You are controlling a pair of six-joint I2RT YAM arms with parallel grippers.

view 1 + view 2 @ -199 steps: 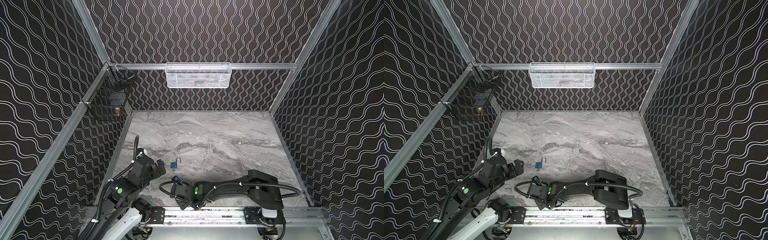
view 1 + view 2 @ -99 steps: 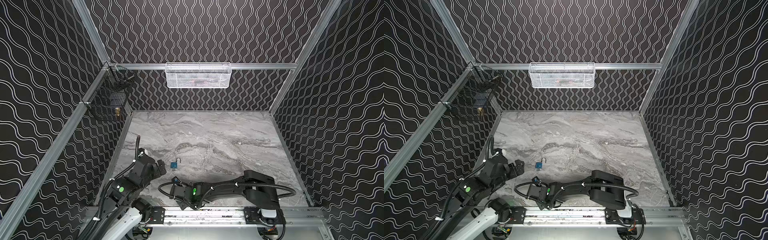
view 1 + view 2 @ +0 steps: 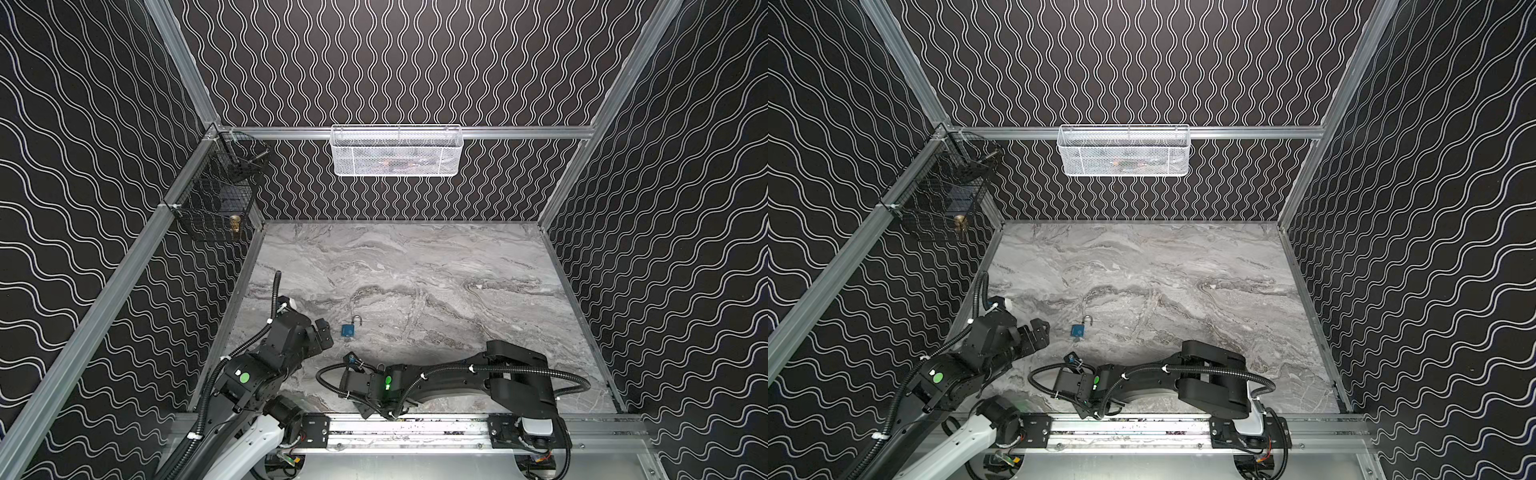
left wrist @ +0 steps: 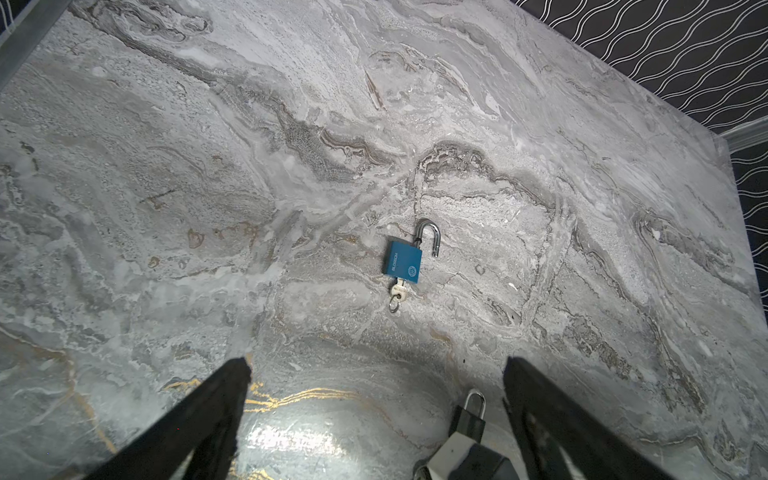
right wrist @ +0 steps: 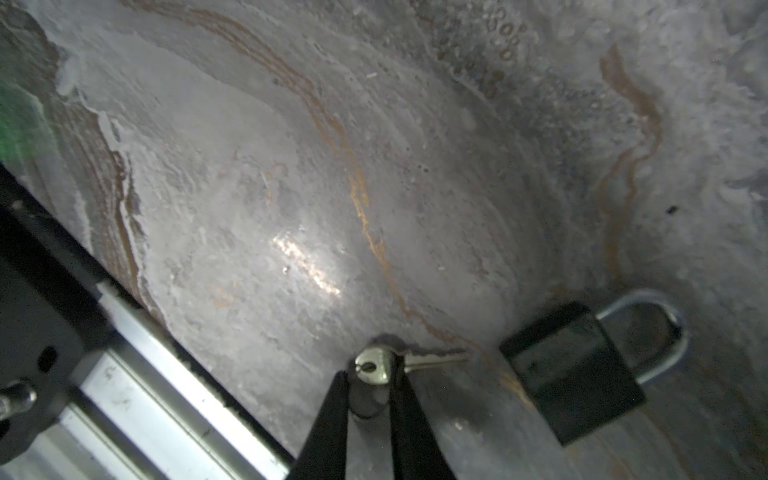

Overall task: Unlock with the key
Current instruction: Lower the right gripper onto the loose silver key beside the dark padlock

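Observation:
My right gripper's fingers are at the key's head with the key's blade crosswise to them, so this gripper should finish closing on the head next and lift the key off the table.
A silver key (image 5: 432, 358) lies flat on the marble table (image 5: 291, 187), its blade aimed at a black padlock (image 5: 573, 370) whose shackle is shut. My right gripper (image 5: 370, 374) is still closing on the key's head at the very fingertips. In the left wrist view the black padlock (image 4: 469, 417) shows beside one finger of my left gripper (image 4: 376, 374), which is wide open and holds nothing. Farther out lies a blue padlock (image 4: 402, 264), its shackle sprung open and its own key (image 4: 397, 293) in its base. Both top views show the blue padlock (image 3: 348, 330) (image 3: 1077, 330) just right of the left gripper (image 3: 324, 332).
The right arm (image 3: 511, 365) lies low along the front aluminium rail (image 3: 415, 428). A white mesh basket (image 3: 397, 151) hangs on the back wall. A black wire basket (image 3: 216, 199) holding a brass piece (image 3: 235, 222) hangs on the left wall. Patterned walls enclose the table.
The right wrist has shifted only slightly near the front rail while its jaws narrowed onto the key. The left arm has stayed almost still.

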